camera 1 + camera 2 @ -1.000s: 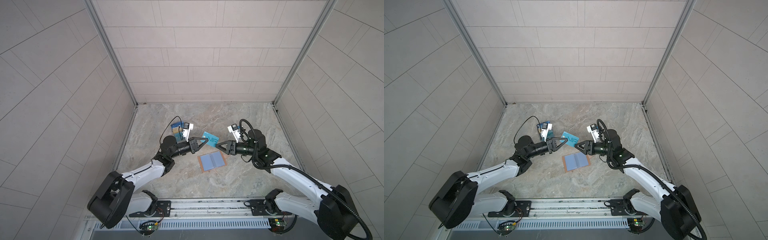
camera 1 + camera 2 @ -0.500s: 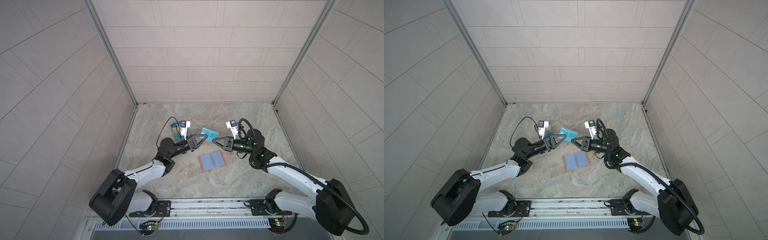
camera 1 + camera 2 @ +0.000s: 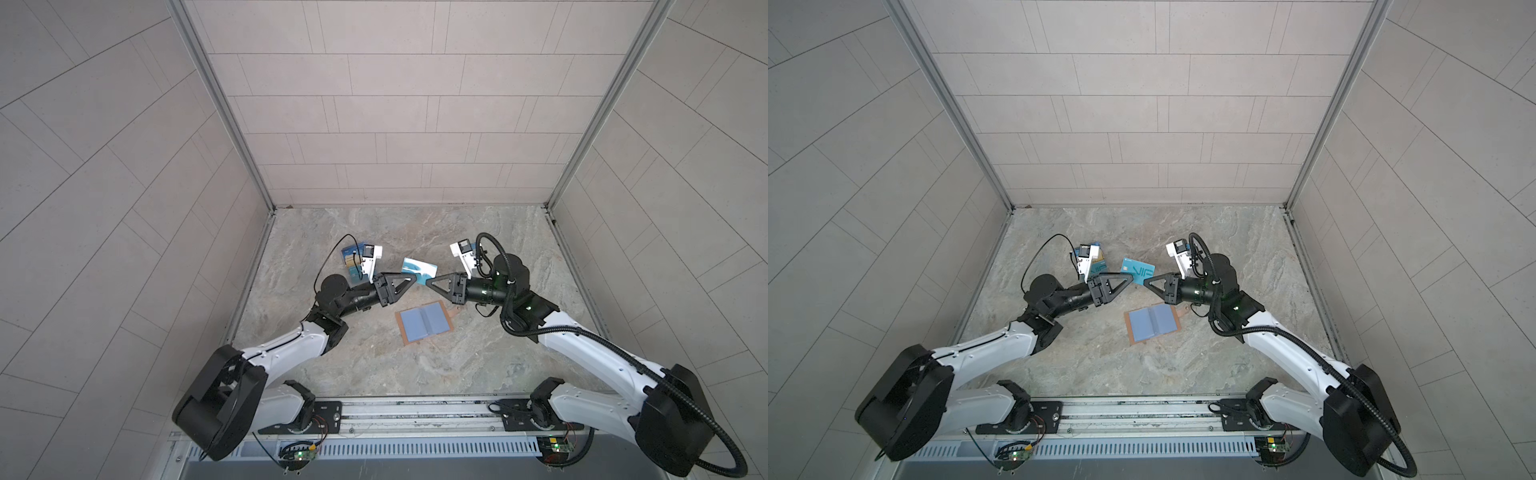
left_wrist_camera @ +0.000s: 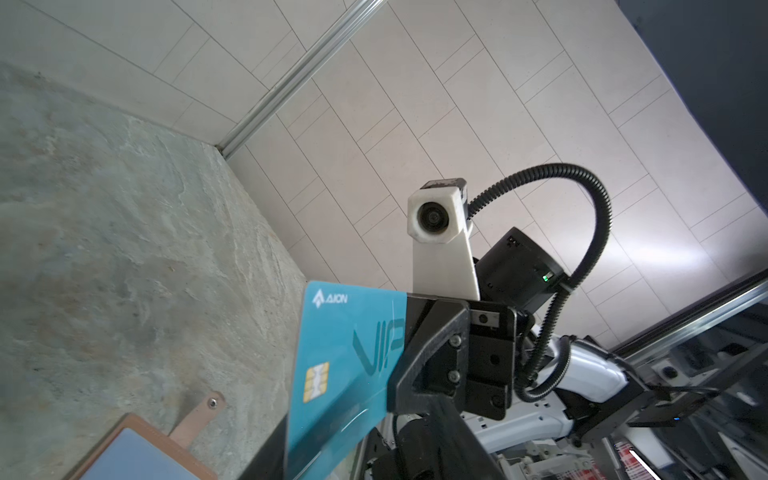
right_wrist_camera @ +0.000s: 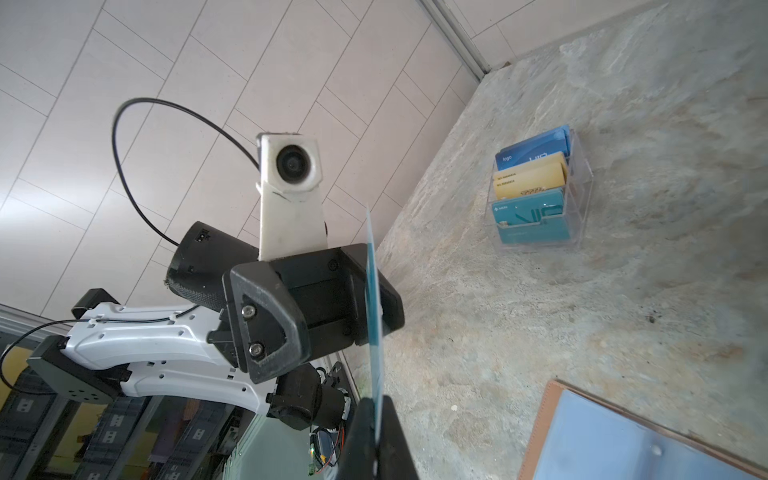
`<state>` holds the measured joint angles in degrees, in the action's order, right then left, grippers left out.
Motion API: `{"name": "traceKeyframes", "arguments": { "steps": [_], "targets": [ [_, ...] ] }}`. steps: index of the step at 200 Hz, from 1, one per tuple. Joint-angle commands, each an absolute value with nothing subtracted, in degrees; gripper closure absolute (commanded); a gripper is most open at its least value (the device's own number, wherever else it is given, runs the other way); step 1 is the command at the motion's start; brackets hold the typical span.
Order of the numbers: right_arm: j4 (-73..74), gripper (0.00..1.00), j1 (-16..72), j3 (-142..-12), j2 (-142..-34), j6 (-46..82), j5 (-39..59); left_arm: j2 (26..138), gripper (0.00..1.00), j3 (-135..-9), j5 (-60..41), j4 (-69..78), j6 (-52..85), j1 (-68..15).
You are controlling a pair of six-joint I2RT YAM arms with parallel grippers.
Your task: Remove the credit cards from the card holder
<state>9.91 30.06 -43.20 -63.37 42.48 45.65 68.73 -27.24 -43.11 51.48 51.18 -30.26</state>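
Observation:
My left gripper needs to close next on the chip end (image 3: 408,269) (image 4: 307,412) of the teal credit card, across from the end that my right gripper holds.
A teal credit card (image 3: 419,270) (image 3: 1138,272) with a chip hangs in the air above the table, between the two gripper tips. My right gripper (image 3: 428,281) (image 5: 376,415) is shut on one end of it; the left wrist view shows its black fingers clamped over the card (image 4: 345,353). My left gripper (image 3: 413,279) (image 5: 332,299) is open, its jaws apart around the card's other end. The card holder (image 3: 424,326) (image 3: 1152,324) lies unfolded on the table just in front of the grippers, tan leather with blue-grey sleeves facing up.
A clear plastic stand (image 5: 536,195) (image 3: 353,264) holding blue, gold and teal cards sits on the table behind my left wrist. Tiled walls close in the stone table (image 3: 478,365) at the back and on both sides. The holder's snap tab (image 4: 199,415) sticks out sideways.
The right gripper has stayed closed on the teal card and the left gripper is open around its other end. Both grippers came together and shifted slightly toward the back wall.

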Motion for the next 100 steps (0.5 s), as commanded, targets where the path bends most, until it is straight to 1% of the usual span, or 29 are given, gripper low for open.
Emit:
{"name": "traceKeyframes", "arguments": {
  "steps": [1,12,26,31,42,54,72,86,100],
  "targets": [
    [-5.57,1.0,30.14,-47.18,-62.07,30.17,49.23,62.98,0.43,-31.81,-45.87,30.68,36.56,-29.18],
    [-10.12,1.0,30.31,-48.96,-62.6,26.38,51.7,61.4,0.43,-35.28,-47.12,18.95,28.36,-29.18],
    [-16.98,1.0,31.14,-51.48,-63.25,20.88,52.07,60.65,0.43,-39.69,-50.01,6.25,20.14,-29.18],
    [-18.83,1.0,31.46,-52.18,-63.53,19.15,52.52,60.71,0.44,-41.3,-50.78,2.4,17.39,-27.55],
    [-21.96,1.0,31.98,-53.5,-64.24,16.13,53.97,61.07,0.45,-44.47,-50.54,-7.28,11.73,-27.43],
    [-24.2,1.0,32.55,-54.47,-64.98,13.74,54.9,61.65,0.46,-47.02,-50.34,-14.74,6.61,-27.4],
    [-25.78,1.0,32.96,-55.09,-65.9,12.0,54.98,61.89,0.48,-48.47,-52.73,-19.12,3.05,-27.37],
    [-26.52,1.0,33.05,-55.43,-66.72,10.7,55.94,61.96,0.49,-48.51,-55.52,-19.03,2.59,-27.4],
    [-27.47,1.0,33.26,-55.87,-67.22,9.62,56.3,62.62,0.52,-48.77,-58.4,-19.03,2.49,-27.42]
  ]
}}
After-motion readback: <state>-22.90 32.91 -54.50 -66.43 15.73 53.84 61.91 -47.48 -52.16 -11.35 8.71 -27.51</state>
